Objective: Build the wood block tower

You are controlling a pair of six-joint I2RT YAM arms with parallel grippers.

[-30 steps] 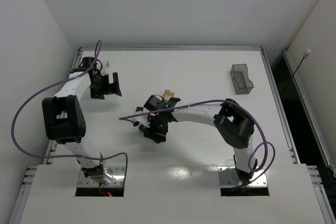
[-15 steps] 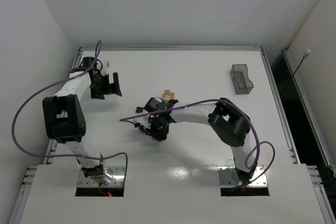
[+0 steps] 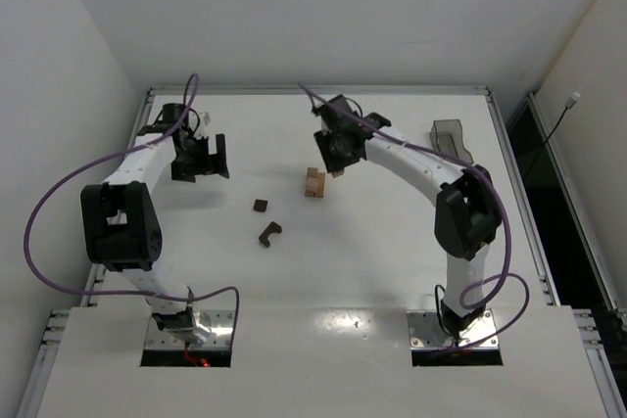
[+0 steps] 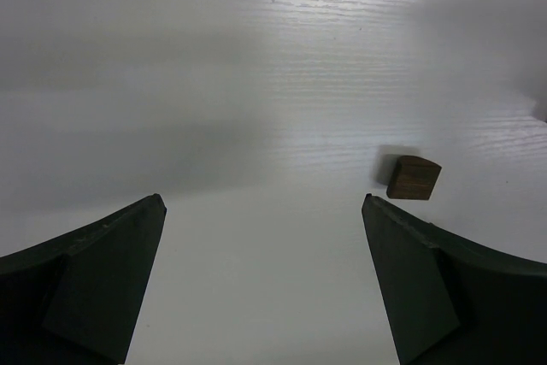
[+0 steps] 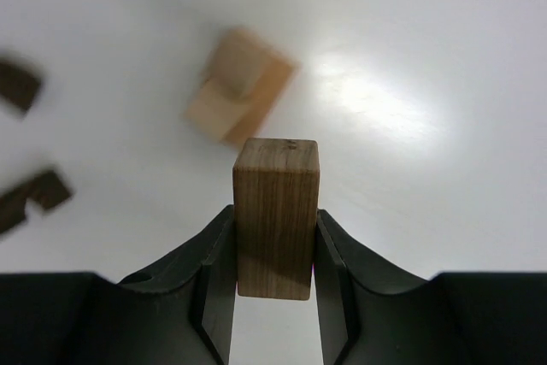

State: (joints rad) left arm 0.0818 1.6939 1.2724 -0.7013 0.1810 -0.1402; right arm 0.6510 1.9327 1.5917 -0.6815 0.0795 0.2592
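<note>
I need to release the brown wooden bar from my right gripper on the light tan stack (image 3: 312,181) (image 5: 221,97), toward the side of the small dark cube.
My right gripper (image 3: 334,159) is shut on a brown wooden bar (image 5: 274,215), held end-out above the table, a little behind the light tan stack (image 3: 313,182). That stack shows blurred in the right wrist view (image 5: 238,85). A small dark cube (image 3: 260,207) and a dark notched piece (image 3: 268,233) lie left of and nearer than the stack; both also show blurred at the left edge of the right wrist view. My left gripper (image 3: 217,156) is open and empty at the far left. Its wrist view shows one dark block (image 4: 413,178) just beyond the right finger.
A dark translucent bin (image 3: 451,147) stands at the far right of the table. The purple cable of each arm loops over the table. The table's raised rim (image 3: 323,91) runs along the back.
My right gripper has risen from the dark blocks near the table's middle and swung to the far side, carrying the brown bar. The left gripper shifted slightly.
</note>
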